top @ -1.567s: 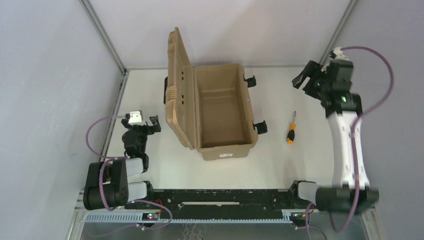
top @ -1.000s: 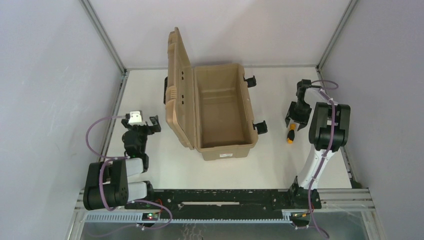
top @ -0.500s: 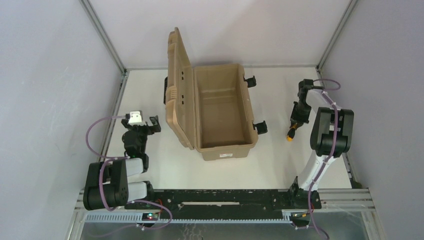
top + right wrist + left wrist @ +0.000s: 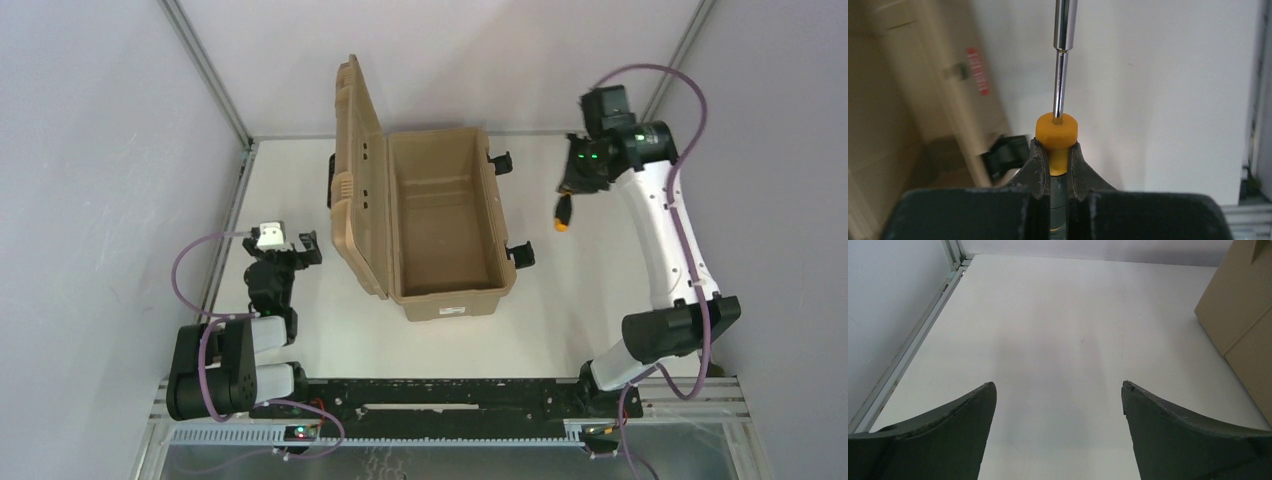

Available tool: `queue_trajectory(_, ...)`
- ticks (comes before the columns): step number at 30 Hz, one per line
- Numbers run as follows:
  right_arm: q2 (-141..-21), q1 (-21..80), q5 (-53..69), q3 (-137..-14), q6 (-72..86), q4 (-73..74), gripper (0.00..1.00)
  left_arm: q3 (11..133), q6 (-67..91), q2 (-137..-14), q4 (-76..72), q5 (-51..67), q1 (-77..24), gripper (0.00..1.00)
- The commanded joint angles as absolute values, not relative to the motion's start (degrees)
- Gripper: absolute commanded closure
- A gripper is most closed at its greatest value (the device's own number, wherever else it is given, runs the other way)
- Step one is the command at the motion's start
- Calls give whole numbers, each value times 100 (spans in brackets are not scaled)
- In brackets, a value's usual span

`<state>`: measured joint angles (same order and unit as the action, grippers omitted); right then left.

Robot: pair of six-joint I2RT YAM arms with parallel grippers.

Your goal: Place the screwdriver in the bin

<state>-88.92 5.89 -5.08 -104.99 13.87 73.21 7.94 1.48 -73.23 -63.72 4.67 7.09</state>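
Observation:
My right gripper should put the screwdriver down on the middle of the tan bin's bottom (image 4: 450, 229). The screwdriver now hangs in the air beside the bin.
The screwdriver (image 4: 564, 212), with an orange and black handle, hangs in the air to the right of the bin (image 4: 497, 275). My right gripper (image 4: 573, 188) is shut on it. In the right wrist view the fingers (image 4: 1036, 165) clamp the handle just behind the orange collar of the screwdriver (image 4: 1057, 131), and the metal shaft points away from the camera. The tan bin stands open, its ribbed lid upright on the left side; part of the bin (image 4: 923, 95) also shows blurred at the left of this view. My left gripper (image 4: 306, 248) rests open and holds nothing, low at the table's left.
Black latches (image 4: 520, 254) stick out of the bin's right wall toward the screwdriver. A metal frame rail (image 4: 228, 240) edges the table on the left. In the left wrist view the bin's side wall (image 4: 1243, 305) fills the right edge, beyond the open left gripper (image 4: 1058, 386).
My right gripper closed on the screwdriver where it lay on the table, then lifted it and carried it toward the far side and slightly left. The left arm has not moved.

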Motion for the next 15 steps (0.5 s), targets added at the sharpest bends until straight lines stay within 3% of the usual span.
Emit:
queue_trajectory(1, -9151, 2023, -524, -11686, 1739, 7832, 100, 907, 26, -7259, -6539, 413, 679, 0)
queue_trajectory(8, -10314, 4093, -1169, -12589, 809, 6758, 100, 913, 26, -7258, -6539, 413, 673, 0)
queue_trajectory(15, -11633, 4166, -1182, -12444, 855, 6225, 100, 908, 26, -7257, -6539, 422, 676, 0)
